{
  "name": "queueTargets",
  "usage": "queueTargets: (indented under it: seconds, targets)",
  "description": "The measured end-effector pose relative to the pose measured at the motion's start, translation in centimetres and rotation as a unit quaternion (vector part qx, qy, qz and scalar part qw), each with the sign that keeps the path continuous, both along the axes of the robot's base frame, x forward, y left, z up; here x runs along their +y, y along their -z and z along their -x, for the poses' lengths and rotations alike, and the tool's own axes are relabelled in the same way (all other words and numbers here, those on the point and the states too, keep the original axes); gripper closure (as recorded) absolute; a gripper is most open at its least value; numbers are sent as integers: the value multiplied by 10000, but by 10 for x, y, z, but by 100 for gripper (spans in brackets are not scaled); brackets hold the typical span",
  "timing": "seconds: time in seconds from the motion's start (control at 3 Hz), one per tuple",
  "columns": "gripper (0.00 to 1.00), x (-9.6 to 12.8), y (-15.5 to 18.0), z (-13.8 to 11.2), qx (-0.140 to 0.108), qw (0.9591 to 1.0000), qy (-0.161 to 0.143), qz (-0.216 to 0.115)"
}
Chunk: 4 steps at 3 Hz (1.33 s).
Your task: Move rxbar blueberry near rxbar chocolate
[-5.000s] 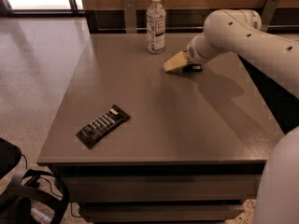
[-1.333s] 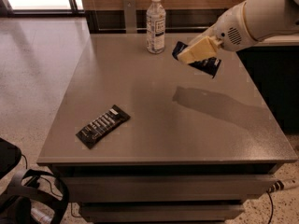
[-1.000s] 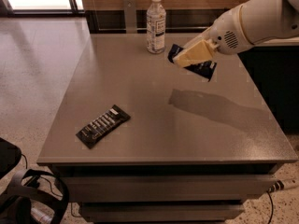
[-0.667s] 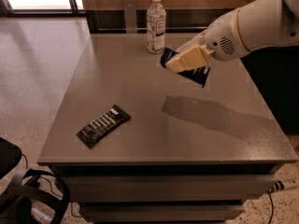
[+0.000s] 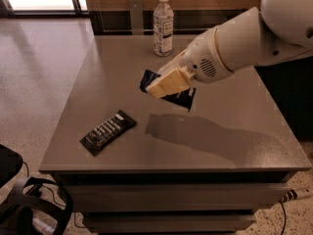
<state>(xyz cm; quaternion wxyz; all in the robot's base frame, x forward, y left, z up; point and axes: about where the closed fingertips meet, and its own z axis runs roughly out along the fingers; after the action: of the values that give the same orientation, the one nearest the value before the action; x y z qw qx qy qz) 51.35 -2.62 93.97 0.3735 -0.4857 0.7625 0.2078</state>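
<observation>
Next, I release the rxbar blueberry on the table (image 5: 159, 118) beside the rxbar chocolate's far end.
The rxbar chocolate (image 5: 107, 131), a long black-brown bar with rows of white text, lies flat near the table's front left. My gripper (image 5: 164, 84), on the white arm reaching in from the right, is shut on the rxbar blueberry (image 5: 172, 94), a dark navy bar held in the air above the middle of the table. The cream fingers (image 5: 168, 81) cover much of the bar. The held bar is up and to the right of the chocolate bar, with a gap between them. Its shadow falls on the table just right of the chocolate bar.
A clear water bottle (image 5: 163, 25) with a white cap stands at the back centre of the grey table (image 5: 234, 116). A small upright clear stand (image 5: 136, 16) is at the back edge. A black bag (image 5: 19, 199) lies on the floor at the front left.
My gripper has carried the rxbar blueberry from the back right of the table leftward and forward, higher and closer to the rxbar chocolate. The chocolate bar and bottle have not moved.
</observation>
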Motion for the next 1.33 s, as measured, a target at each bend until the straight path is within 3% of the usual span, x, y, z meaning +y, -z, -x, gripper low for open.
queueTargets:
  seconds: [0.33,1.0,1.33]
  targets:
    - [100,22,27,10,232,9979,-104,594]
    - [100,25,70,19,656,9905,-136,1199]
    - [78,26,71,20,673,9898,-164,1245]
